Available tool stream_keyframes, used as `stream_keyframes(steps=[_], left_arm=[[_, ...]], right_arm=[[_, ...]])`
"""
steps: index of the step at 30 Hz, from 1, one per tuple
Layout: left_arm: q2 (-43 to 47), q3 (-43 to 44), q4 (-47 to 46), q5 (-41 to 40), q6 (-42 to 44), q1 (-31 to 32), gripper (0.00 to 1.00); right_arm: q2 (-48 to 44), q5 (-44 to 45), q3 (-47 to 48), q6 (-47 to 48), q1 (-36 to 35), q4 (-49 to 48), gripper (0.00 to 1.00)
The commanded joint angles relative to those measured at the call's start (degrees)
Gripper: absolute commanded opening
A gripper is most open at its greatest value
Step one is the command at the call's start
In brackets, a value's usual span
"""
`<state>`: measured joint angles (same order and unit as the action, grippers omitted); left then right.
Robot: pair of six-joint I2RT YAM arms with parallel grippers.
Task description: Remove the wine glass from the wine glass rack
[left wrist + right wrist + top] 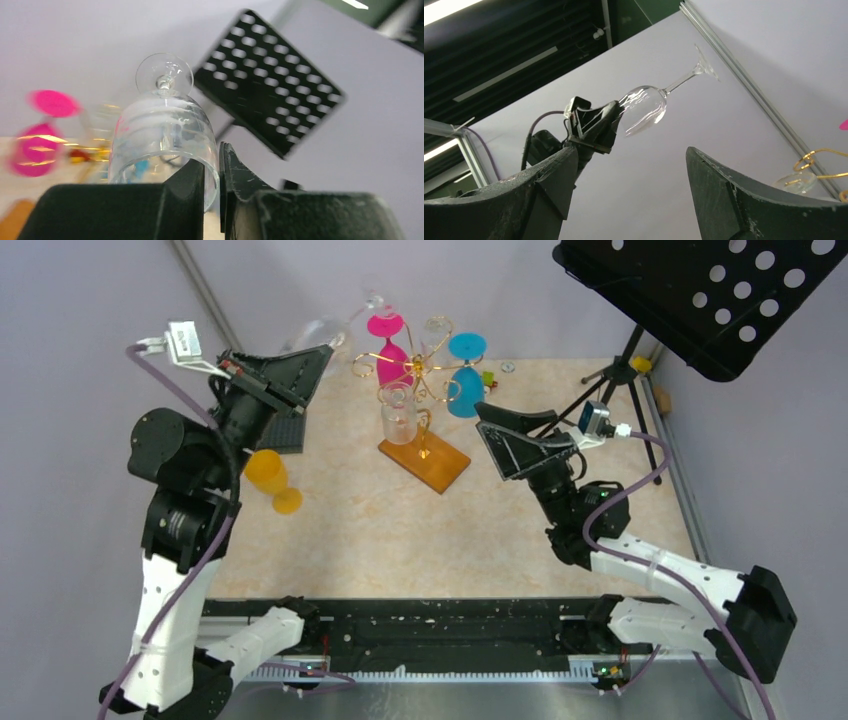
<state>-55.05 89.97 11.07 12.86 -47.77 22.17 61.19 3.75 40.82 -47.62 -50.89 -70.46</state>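
My left gripper is holding the clear wine glass. Next, I let go of it on the table [329, 507] close beside the orange glass, facing the rack.
My left gripper [322, 352] is shut on the rim of a clear wine glass [315, 337] and holds it tilted in the air, left of the rack, foot pointing up and away. The left wrist view shows one finger inside the bowl [162, 130] and one outside. The wine glass rack [428, 370], gold wire on a wooden base [425, 462], still carries a pink glass [390, 350], a blue glass [466, 380] and two clear glasses [398, 415]. My right gripper [488, 425] is open and empty right of the rack; its wrist view shows the held glass [646, 105].
An orange glass [270, 478] lies on the table by the left arm. A black perforated music stand [700, 290] on a tripod [620, 375] stands at the back right. A dark flat pad [285, 432] lies under the left gripper. Small items sit near the back edge.
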Motion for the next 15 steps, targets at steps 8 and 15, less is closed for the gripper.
stream_keyframes(steps=[8, 15], left_arm=[[1.1, 6.5, 32.2, -39.1, 26.8, -0.3, 0.0], [-1.7, 3.9, 40.7, -33.0, 27.4, -0.2, 0.0]], right_arm=[[-8.6, 2.6, -1.9, 3.6, -0.5, 13.9, 0.78], [-11.7, 5.4, -4.1, 3.7, -0.4, 17.7, 0.77]])
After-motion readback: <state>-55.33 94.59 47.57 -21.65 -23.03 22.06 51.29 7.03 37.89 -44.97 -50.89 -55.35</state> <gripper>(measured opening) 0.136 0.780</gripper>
